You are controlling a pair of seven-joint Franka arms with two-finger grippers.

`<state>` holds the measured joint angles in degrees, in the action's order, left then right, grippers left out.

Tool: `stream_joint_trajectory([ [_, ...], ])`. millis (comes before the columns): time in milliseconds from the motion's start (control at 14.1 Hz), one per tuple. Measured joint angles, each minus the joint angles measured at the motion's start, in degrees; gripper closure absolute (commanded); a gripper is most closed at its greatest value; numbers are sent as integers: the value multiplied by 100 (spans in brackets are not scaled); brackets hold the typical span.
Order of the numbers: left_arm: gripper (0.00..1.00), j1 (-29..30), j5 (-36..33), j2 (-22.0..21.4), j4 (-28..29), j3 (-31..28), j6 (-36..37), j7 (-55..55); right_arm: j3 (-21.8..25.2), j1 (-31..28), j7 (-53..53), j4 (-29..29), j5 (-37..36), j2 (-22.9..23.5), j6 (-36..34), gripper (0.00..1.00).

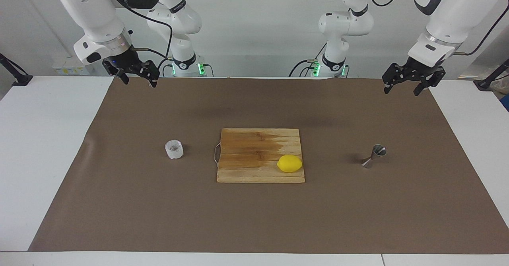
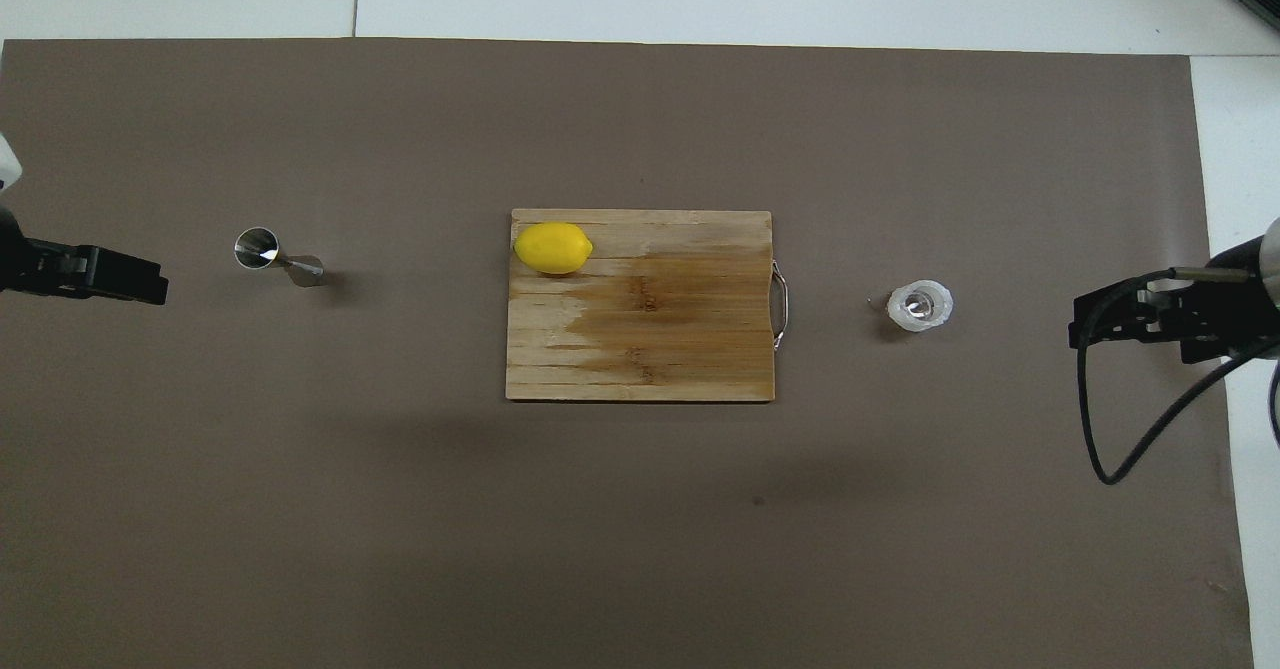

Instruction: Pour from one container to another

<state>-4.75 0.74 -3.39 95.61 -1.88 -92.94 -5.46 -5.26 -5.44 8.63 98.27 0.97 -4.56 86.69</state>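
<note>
Next, my left gripper should go to the narrow middle (image 2: 284,260) of the steel jigger and close there.
The translucent whitish cup (image 1: 173,149) (image 2: 921,306) stands on the brown mat toward the right arm's end, with a brownish bit inside. The steel jigger (image 1: 373,156) (image 2: 275,256) stands on the mat toward the left arm's end. My right gripper (image 1: 139,81) (image 2: 1085,327) hangs open and empty over the mat's edge near its base, well apart from the cup. Over the middle of the mat's edge at its own end, my left gripper (image 1: 401,92) (image 2: 150,287) is also open and empty, well apart from the jigger. Both arms wait.
A wooden cutting board (image 1: 254,154) (image 2: 660,339) with a metal handle lies between cup and jigger. A yellow lemon (image 1: 289,164) (image 2: 552,248) rests on the board's corner toward the jigger. The brown mat (image 1: 254,218) covers most of the white table.
</note>
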Motion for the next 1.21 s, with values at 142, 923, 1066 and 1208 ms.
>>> stream_joint_trajectory([
  [142,0,1,0,0,2,-4,-8,140,0,0,0,0,0,0,0,0],
  [923,0,567,935,1206,-616,-36,-77,3232,0,0,0,0,0,0,0,0],
  [1066,0,816,1508,1670,-993,-41,-151,4072,0,0,0,0,0,0,0,0],
  [1208,0,1059,1964,1961,-1158,-44,-286,4879,0,0,0,0,0,0,0,0],
])
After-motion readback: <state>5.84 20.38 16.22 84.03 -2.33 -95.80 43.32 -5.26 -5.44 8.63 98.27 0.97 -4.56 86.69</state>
